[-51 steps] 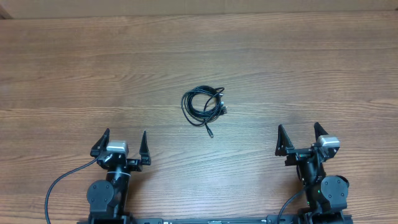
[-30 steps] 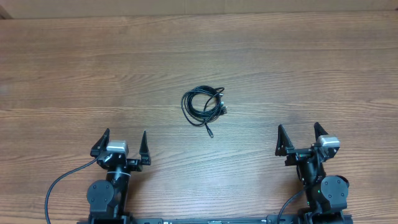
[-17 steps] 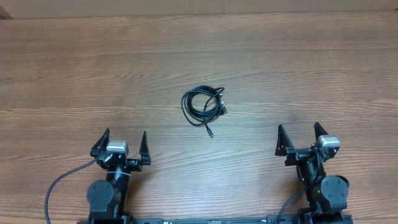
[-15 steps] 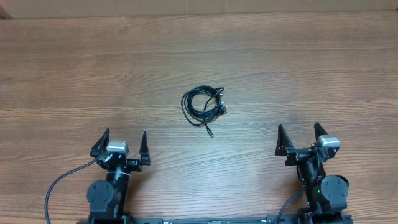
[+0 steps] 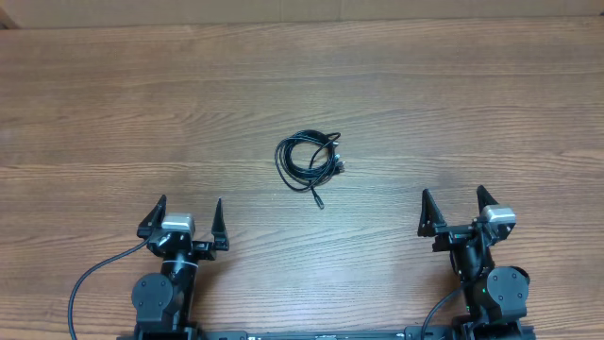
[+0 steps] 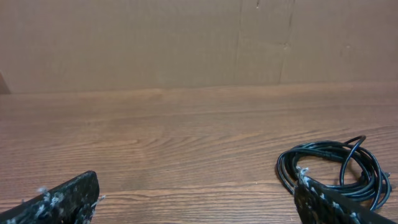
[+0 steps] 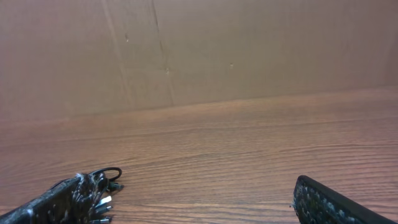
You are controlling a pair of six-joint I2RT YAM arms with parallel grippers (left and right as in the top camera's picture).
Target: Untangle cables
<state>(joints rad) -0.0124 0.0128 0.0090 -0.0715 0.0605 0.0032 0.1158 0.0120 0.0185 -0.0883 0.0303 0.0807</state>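
The robot's left gripper needs to move to the cables next and close on the left side of the coil.
The cables (image 5: 309, 161) lie as one small coil of thin black cord in the middle of the wooden table (image 5: 113, 104), with a plug end trailing toward the near edge. My left gripper (image 5: 189, 203) stands open near the front left, well short of the coil. My right gripper (image 5: 453, 195) stands open near the front right, also apart from it. In the left wrist view the cables (image 6: 333, 163) show ahead on the right, partly behind my right finger (image 6: 329, 205). In the right wrist view the cables (image 7: 107, 180) peek out beside my left finger (image 7: 59, 200).
A brown cardboard wall (image 6: 186, 43) closes off the far side of the table. Thick black arm cables (image 5: 90, 283) loop at the front left by the arm bases.
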